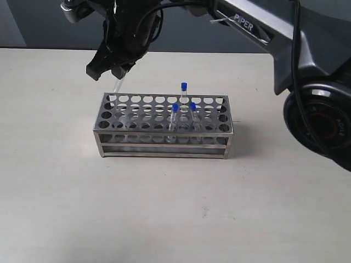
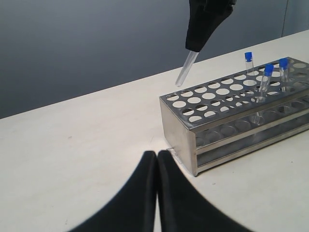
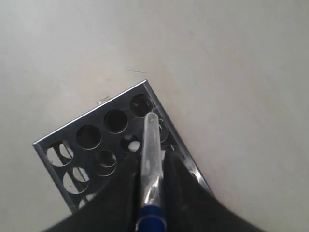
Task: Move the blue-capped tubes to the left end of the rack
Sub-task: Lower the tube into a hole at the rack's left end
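The blue-capped tube will go down in the back corner hole at the silver rack's empty end (image 1: 111, 98) (image 3: 141, 105), put there by my right gripper.
The silver rack (image 1: 164, 143) stands mid-table. Three blue-capped tubes (image 1: 184, 94) stand in its right half. My right gripper (image 1: 112, 67) has reached across and hangs above the rack's left end, shut on a fourth clear tube (image 1: 118, 87) that tilts down over the corner holes, its tip just above the top plate. The right wrist view shows that tube (image 3: 148, 154) between the fingers, blue cap near the camera, above the rack's end (image 3: 96, 140). My left gripper (image 2: 157, 155) rests shut and empty well away from the rack, outside the exterior view (image 2: 178, 128).
The right arm's black elbow joint hangs over the right side of the cream table. A dark wall runs behind the table's far edge.
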You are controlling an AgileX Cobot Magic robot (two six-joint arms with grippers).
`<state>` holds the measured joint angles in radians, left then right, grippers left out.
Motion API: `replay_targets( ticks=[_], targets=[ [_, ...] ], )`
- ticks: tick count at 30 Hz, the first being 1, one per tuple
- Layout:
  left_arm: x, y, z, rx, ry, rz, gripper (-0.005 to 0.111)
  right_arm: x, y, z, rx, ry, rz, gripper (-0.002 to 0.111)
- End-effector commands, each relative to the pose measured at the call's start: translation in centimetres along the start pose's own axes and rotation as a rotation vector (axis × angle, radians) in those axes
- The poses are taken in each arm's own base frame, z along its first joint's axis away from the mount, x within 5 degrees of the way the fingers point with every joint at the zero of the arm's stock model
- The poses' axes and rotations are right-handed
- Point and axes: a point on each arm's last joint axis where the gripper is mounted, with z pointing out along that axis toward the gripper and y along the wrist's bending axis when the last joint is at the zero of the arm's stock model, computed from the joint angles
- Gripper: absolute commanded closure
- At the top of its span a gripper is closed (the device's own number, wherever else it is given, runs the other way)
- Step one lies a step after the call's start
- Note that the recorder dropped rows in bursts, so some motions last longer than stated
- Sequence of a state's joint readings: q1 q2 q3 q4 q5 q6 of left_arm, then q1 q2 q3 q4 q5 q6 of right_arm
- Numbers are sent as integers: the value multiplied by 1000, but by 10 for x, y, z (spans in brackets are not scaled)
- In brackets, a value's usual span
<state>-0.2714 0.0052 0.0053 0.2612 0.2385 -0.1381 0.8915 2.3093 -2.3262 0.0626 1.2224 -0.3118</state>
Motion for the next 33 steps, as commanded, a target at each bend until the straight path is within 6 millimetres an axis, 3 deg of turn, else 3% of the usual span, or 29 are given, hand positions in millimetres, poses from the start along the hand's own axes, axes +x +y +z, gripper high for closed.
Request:
replay_targets(
  ticks=[1,6,16,25,33],
  targets=[
    [-3,0,-1,10,-18,-3,106,0,4,4,-20,2,-29,108],
    [-3,0,-1,10,-18,-3,106,3,4,20,-30,33,-27,108],
    [-3,0,-1,10,-18,-3,106,3,5,22,-38,34,-29,108],
    [-3,0,-1,10,-18,-3,106,5,14,50,-144,27,-25,108],
    [-3,0,-1,11,-18,-4,106,-1,13,50,-139,-41,-12,108]
  ],
)
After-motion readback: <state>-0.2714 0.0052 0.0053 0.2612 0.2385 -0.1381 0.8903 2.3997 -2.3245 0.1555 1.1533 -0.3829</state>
